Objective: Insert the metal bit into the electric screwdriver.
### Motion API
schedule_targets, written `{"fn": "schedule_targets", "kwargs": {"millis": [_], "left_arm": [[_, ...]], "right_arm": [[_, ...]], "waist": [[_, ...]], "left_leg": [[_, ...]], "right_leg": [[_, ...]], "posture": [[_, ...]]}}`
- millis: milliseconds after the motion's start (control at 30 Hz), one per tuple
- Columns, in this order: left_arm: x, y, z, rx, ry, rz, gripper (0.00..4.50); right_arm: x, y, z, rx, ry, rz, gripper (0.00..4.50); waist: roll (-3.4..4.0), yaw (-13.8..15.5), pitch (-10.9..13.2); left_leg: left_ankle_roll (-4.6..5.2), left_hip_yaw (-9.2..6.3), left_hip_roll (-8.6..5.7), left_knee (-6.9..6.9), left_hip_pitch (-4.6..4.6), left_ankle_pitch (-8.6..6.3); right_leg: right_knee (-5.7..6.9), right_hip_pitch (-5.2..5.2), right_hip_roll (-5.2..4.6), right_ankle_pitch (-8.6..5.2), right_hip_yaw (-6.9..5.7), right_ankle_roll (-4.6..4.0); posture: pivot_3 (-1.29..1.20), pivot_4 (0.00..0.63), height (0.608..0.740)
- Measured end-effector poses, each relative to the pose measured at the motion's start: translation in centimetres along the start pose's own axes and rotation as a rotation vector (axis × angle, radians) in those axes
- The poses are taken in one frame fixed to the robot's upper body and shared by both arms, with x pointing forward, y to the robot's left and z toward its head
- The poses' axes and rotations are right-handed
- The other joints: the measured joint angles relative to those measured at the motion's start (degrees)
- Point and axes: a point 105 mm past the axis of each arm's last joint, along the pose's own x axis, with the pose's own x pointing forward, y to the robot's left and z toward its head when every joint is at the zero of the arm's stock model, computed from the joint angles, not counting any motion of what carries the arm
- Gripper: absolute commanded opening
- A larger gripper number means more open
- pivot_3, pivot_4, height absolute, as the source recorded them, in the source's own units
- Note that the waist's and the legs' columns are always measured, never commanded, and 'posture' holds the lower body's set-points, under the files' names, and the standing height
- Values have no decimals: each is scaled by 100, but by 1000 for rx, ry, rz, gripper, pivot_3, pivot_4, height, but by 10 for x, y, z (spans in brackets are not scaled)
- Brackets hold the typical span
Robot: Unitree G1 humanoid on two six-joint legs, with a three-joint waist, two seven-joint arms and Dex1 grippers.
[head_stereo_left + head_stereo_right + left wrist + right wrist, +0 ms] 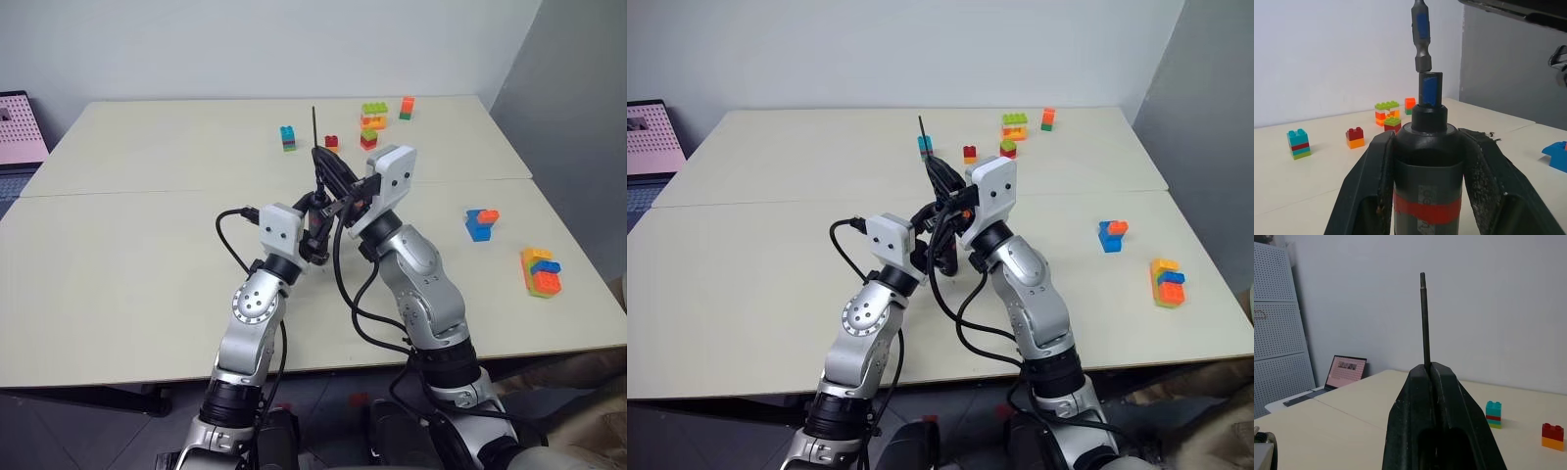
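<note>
Next, I release the upright metal bit from my right gripper in the electric screwdriver's blue tip (319, 190), above my left gripper's fingers.
The electric screwdriver (1428, 171), dark-bodied with a red band and a blue tip, stands upright between the fingers of my left gripper (1428, 138), which is shut on it. My right gripper (1430, 367) is shut on the metal bit (1423, 318), whose thin end rises from between the fingers. In the left wrist view the bit's thicker hex end (1421, 36) hangs straight above the screwdriver's blue tip, almost touching it. Both grippers meet over the middle of the table (127, 245), with the bit's thin end (314, 125) sticking up above them.
Coloured toy brick stacks stand at the far side (288, 137) (373, 119) (407, 108) and on the right (480, 223) (541, 271). A laptop (20, 127) sits off the table's left edge. A perforated panel (1278, 323) stands beyond it.
</note>
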Motion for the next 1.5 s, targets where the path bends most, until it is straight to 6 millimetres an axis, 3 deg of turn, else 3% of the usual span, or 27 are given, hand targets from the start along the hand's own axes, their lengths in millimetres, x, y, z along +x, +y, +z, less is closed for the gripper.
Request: {"fn": "schedule_targets", "kwargs": {"millis": [1233, 1500], "left_arm": [[-1, 1, 0, 0, 2, 5, 1635], [-2, 0, 0, 3, 3, 2, 1635]], "right_arm": [[-10, 8, -3, -25, 10, 19, 0], [-8, 6, -5, -2, 77, 17, 0]], "waist": [[-1, -3, -1], [-2, -2, -2]], "left_leg": [[0, 0, 0, 0, 3, 0], [0, -2, 0, 0, 3, 0]], "right_leg": [[0, 1, 0, -3, 1, -6], [0, 2, 0, -4, 0, -8]], "posture": [[0, 150, 740], [0, 150, 740]]}}
